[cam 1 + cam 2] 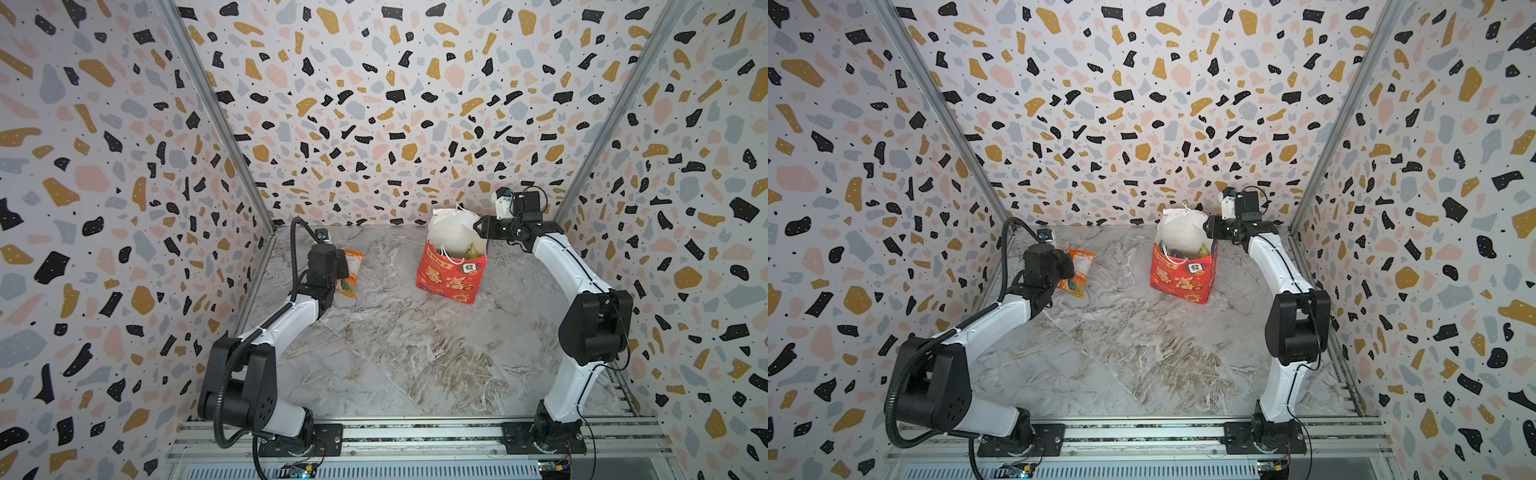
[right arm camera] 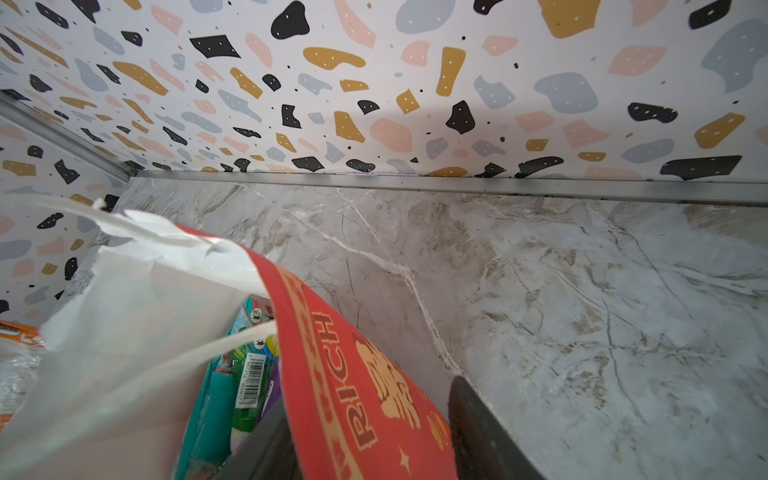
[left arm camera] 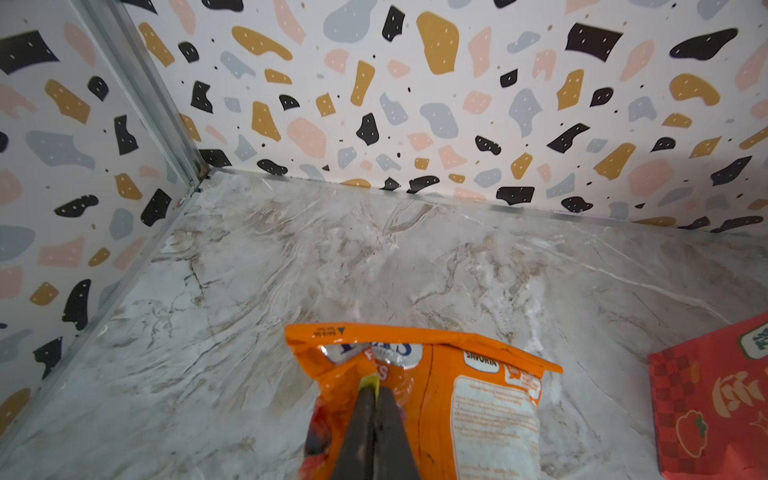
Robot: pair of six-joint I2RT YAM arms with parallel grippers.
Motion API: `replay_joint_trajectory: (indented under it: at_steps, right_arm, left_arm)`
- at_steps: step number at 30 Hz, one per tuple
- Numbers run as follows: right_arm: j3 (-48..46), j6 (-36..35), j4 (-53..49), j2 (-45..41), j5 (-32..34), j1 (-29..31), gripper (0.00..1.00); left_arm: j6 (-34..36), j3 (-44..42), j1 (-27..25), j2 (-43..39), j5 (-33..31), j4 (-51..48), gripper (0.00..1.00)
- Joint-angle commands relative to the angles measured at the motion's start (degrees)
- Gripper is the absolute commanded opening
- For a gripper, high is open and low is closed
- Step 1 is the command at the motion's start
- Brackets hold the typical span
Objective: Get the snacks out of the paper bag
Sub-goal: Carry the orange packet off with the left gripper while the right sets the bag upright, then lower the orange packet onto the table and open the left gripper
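The snacks sit deep behind the upright paper bag's front side, so my right gripper needs to grab the bag's side rim [image 1: 1215, 246] and tip it toward my base for my left gripper.
The red paper bag [image 1: 449, 278] [image 1: 1183, 282] stands upright at the back right, its white inside and cord handles showing. Several snacks [image 2: 245, 374] stand inside it: teal, green and purple packets. My right gripper [image 1: 478, 230] [image 2: 370, 407] is at the bag's right rim, open, with one finger inside and one outside the red wall [image 2: 353, 374]. An orange packet [image 1: 351, 270] [image 3: 457, 395] is at the back left, low over the tabletop. My left gripper [image 3: 374, 384] is shut on a fold of that packet. In both top views its fingers are hidden under the wrist.
The marble tabletop [image 1: 395, 353] is boxed in by terrazzo-patterned walls on three sides. The back wall [image 1: 395, 124] stands close behind the bag. A metal rail [image 1: 415, 432] with both arm bases runs along the front edge. The bag's red corner [image 3: 715, 407] shows in the left wrist view.
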Motion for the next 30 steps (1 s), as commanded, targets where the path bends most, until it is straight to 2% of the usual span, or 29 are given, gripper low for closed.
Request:
replay_joint_trajectory:
  at_steps: [1, 10, 18, 21, 30]
  right_arm:
    - [2.2, 1.0, -1.5, 1.2, 1.0, 0.4, 0.5]
    - [4.2, 0.8, -4.9, 2.8, 3.0, 2.0, 0.49]
    - [5.5, 2.2, -6.3, 1.0, 4.7, 2.6, 0.59]
    - [5.5, 2.9, -6.6, -0.5, 5.9, 2.8, 0.66]
    - [5.8, 2.4, -8.8, -2.3, 9.4, 3.8, 0.73]
  left_arm:
    - [-1.2, 2.0, 0.2, -0.1, 1.4, 3.7, 0.0]
    - [-5.0, 2.3, 2.8, 3.3, -0.8, 2.7, 0.0]
    - [-5.0, 2.0, 3.3, 6.0, 0.5, 3.4, 0.0]
    - [-4.7, 1.5, 3.2, 5.8, 0.4, 3.7, 0.0]
    - [-4.5, 1.8, 4.1, 6.0, -1.4, 2.7, 0.0]
